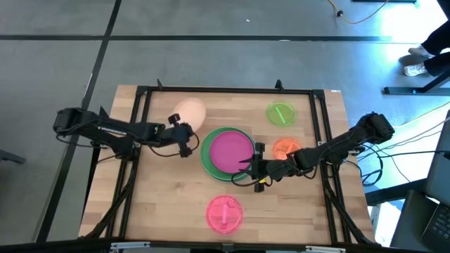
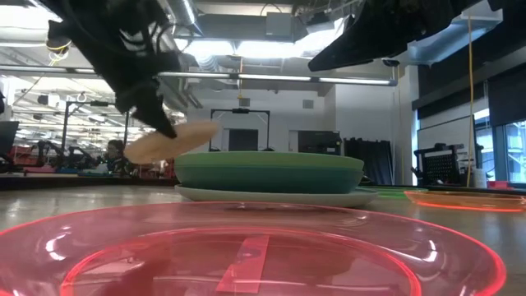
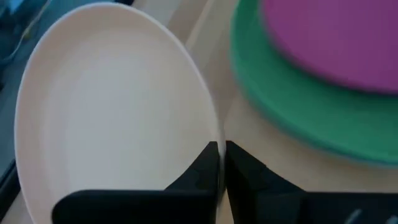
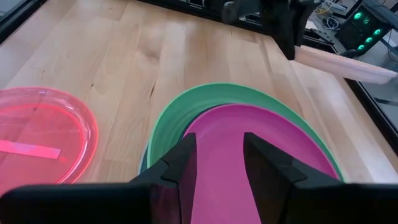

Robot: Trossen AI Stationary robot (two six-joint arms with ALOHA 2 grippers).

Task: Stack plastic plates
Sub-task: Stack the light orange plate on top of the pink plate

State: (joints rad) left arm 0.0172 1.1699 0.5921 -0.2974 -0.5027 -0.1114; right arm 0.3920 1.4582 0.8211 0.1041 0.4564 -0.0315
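Observation:
My left gripper is going to release the peach plate, which hangs above the table now, on top of the magenta plate (image 1: 226, 149) in the middle of the table.
A peach plate (image 1: 190, 111) hangs above the table at the far left of centre, with my left gripper (image 1: 183, 132) shut on it. It also shows in the low view (image 2: 174, 140) and the left wrist view (image 3: 112, 112). In the table's middle a magenta plate (image 1: 228, 151) lies on a green plate (image 1: 206, 156), which rests on a pale plate (image 2: 271, 196). My right gripper (image 4: 221, 162) stands open above the near right part of the magenta plate (image 4: 249, 155), nothing between its fingers. My left gripper pinches the peach plate's rim (image 3: 214, 134) between its two fingers (image 3: 199, 177), at the plate's near side. The fingers come from the table's left, slanting down. The plate is lifted clear of the table and tilted, its far side lower (image 2: 197, 131).
A clear pink plate (image 1: 223, 213) lies near the front edge, an orange plate (image 1: 285, 147) right of the stack, and a small green plate (image 1: 281, 113) at the far right. A black frame (image 1: 211, 90) borders the wooden table.

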